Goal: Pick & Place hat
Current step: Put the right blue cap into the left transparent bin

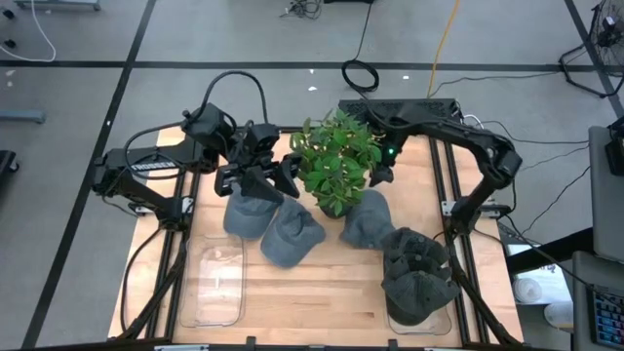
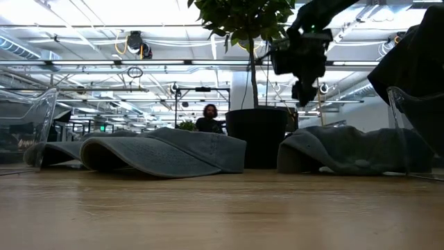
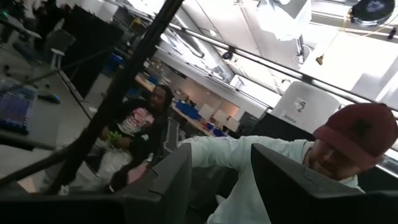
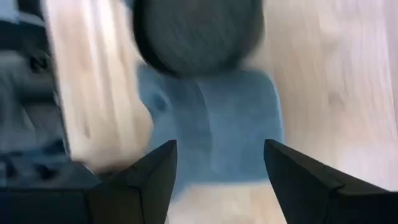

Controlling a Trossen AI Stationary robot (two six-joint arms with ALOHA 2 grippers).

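Note:
The robot's right gripper needs to close on the visor's corner (image 1: 383, 196) (image 4: 250, 174) away from the pot, on the grey-blue hat between the plant and the stacked hats.
Three grey-blue hats lie brim-down on the wooden table: one (image 1: 247, 214) and a second (image 1: 291, 236) left of the potted plant (image 1: 336, 156), a third (image 1: 368, 219) to its right. My right gripper (image 1: 382, 175) hangs open above the third hat (image 4: 214, 124), clear of it; the low view shows this gripper (image 2: 303, 83) well above that hat (image 2: 354, 149). My left gripper (image 1: 261, 174) is raised over the left hats, open, tipped upward toward the room (image 3: 221, 155), with nothing between its fingers.
A clear tray (image 1: 216, 283) sits at the near left. Another tray (image 1: 395, 317) at the near right holds several stacked hats (image 1: 417, 273). The plant's dark pot (image 2: 258, 135) stands between the hats. People sit in the room beyond the table.

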